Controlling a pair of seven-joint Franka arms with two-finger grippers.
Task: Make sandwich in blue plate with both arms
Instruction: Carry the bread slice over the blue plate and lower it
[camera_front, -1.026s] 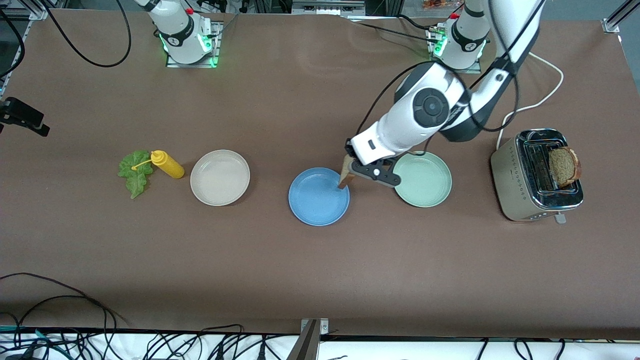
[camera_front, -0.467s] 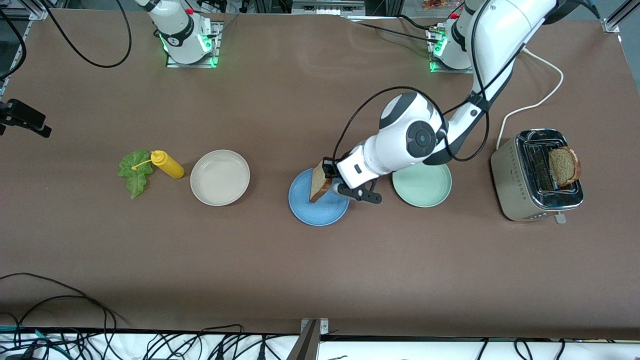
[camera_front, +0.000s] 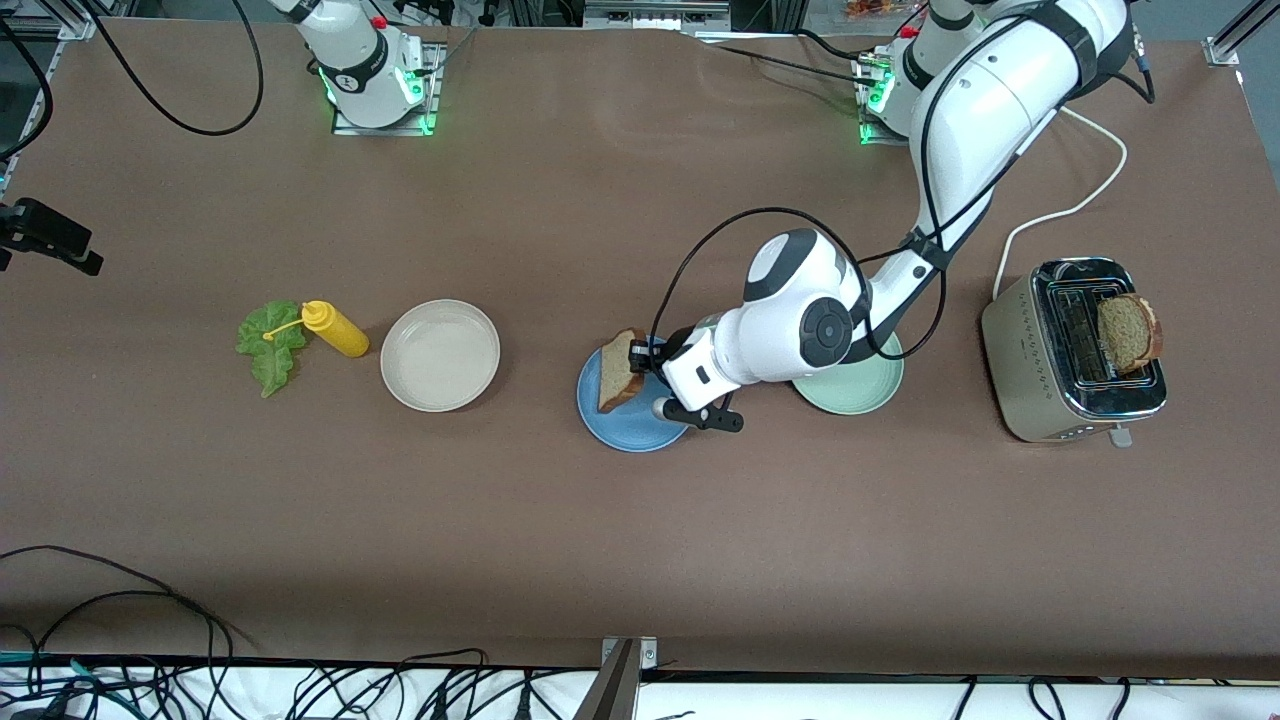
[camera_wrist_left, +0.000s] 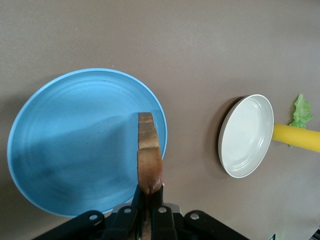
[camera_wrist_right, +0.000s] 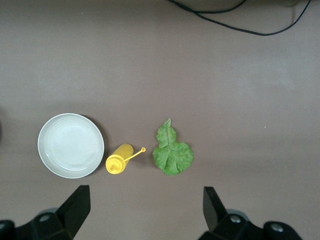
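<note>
My left gripper needs to let go of the brown bread slice, so that it comes to lie flat across the middle of the blue plate (camera_front: 645, 395) (camera_wrist_left: 86, 142).
The blue plate (camera_front: 632, 428) (camera_wrist_left: 75, 145) lies mid-table. My left gripper (camera_front: 640, 366) (camera_wrist_left: 150, 194) is shut on a brown bread slice (camera_front: 618, 372) (camera_wrist_left: 149, 155), held on edge and tilted just over the plate's inside. A second bread slice (camera_front: 1128, 332) stands in the toaster (camera_front: 1045, 385). The green lettuce leaf (camera_front: 268, 345) (camera_wrist_right: 172, 150) lies flat on the table toward the right arm's end. My right gripper (camera_wrist_right: 145, 210) hangs open and empty, high over the table beside the lettuce. In the front view only that arm's base (camera_front: 365, 65) and its gripper's tip, at the left edge, show.
A yellow squeeze bottle (camera_front: 335, 328) (camera_wrist_right: 119, 159) lies against the lettuce, with a beige-white plate (camera_front: 440, 355) (camera_wrist_right: 71, 145) beside it. A pale green plate (camera_front: 862, 392) sits under the left arm's wrist. The toaster's white cable (camera_front: 1085, 200) runs toward the left arm's base.
The left arm has carried the bread slice from the blue plate's edge by the green plate to over its middle, lowering and tilting it. The right arm has not moved.
</note>
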